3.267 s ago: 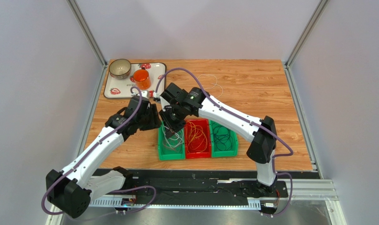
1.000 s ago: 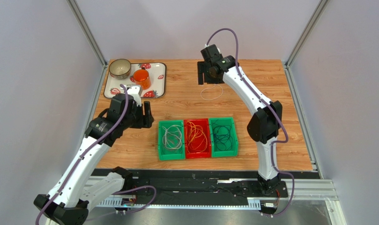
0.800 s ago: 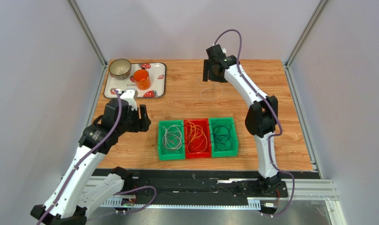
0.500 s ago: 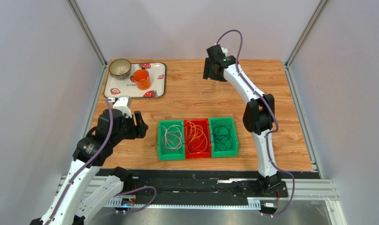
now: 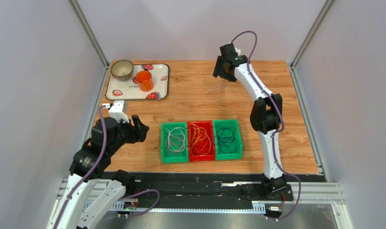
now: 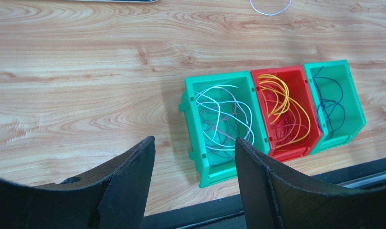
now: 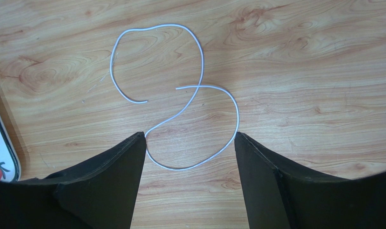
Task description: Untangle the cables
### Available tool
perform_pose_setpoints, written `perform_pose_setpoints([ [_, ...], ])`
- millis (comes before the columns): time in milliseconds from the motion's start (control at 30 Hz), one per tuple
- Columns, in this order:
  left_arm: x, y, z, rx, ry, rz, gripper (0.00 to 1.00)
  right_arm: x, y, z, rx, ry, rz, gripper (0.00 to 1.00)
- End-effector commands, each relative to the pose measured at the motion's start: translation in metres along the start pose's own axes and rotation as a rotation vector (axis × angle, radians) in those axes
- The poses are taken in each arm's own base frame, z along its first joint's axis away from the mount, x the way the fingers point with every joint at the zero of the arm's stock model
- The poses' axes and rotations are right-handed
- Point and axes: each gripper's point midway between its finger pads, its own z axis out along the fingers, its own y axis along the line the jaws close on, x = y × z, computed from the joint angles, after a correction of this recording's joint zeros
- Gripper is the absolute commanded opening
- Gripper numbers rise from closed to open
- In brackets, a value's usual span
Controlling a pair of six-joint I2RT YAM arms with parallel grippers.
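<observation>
My right gripper is to grab the loose white cable next, at the tray-side bend (image 5: 205, 93) (image 7: 148, 132) of its loop nearer the bins.
One white cable (image 5: 214, 88) lies loose in an S-shaped curl on the wood at the back of the table. My right gripper (image 5: 223, 69) hangs open just behind it. In the right wrist view the cable (image 7: 198, 88) lies beyond the gripper (image 7: 190, 138), with nothing between the fingers. White cables (image 6: 223, 119) fill the left green bin (image 5: 175, 160), orange ones (image 6: 281, 102) the red bin (image 5: 201, 158), dark ones (image 6: 329, 102) the right green bin (image 5: 228, 156). My left gripper (image 5: 135, 128) stands open and empty, left of the bins.
A strawberry-print tray (image 5: 159, 90) at the back left carries a bowl (image 5: 122, 69) and an orange cup (image 5: 144, 80). Grey walls with metal posts close in the table on three sides. A black rail (image 5: 195, 188) runs along the near edge.
The left arm has drawn back toward the near left, away from the bins. The right gripper has shifted right and farther back behind the white cable. The left gripper stayed open, and the right one has opened.
</observation>
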Motion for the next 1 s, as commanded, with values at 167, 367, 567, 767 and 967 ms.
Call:
perform_pose_setpoints([
  [167, -0.009, -0.002, 0.008, 0.021, -0.029, -0.013, 0.71, 0.004, 0.010, 0.018, -0.055, 0.029, 0.016, 0.71],
  [367, -0.011, 0.000, 0.011, 0.024, -0.024, -0.026, 0.70, -0.003, 0.022, 0.027, -0.109, 0.025, 0.043, 0.71],
  [567, -0.015, 0.003, 0.011, 0.026, -0.045, -0.043, 0.70, 0.000, 0.026, 0.037, -0.140, 0.033, 0.043, 0.72],
  [767, -0.013, 0.002, 0.010, 0.032, -0.033, -0.043, 0.70, -0.002, 0.028, 0.033, -0.216, 0.081, 0.106, 0.71],
  [967, -0.012, 0.000, 0.012, 0.043, -0.027, -0.043, 0.70, 0.000, 0.020, 0.031, -0.204, 0.093, 0.158, 0.70],
])
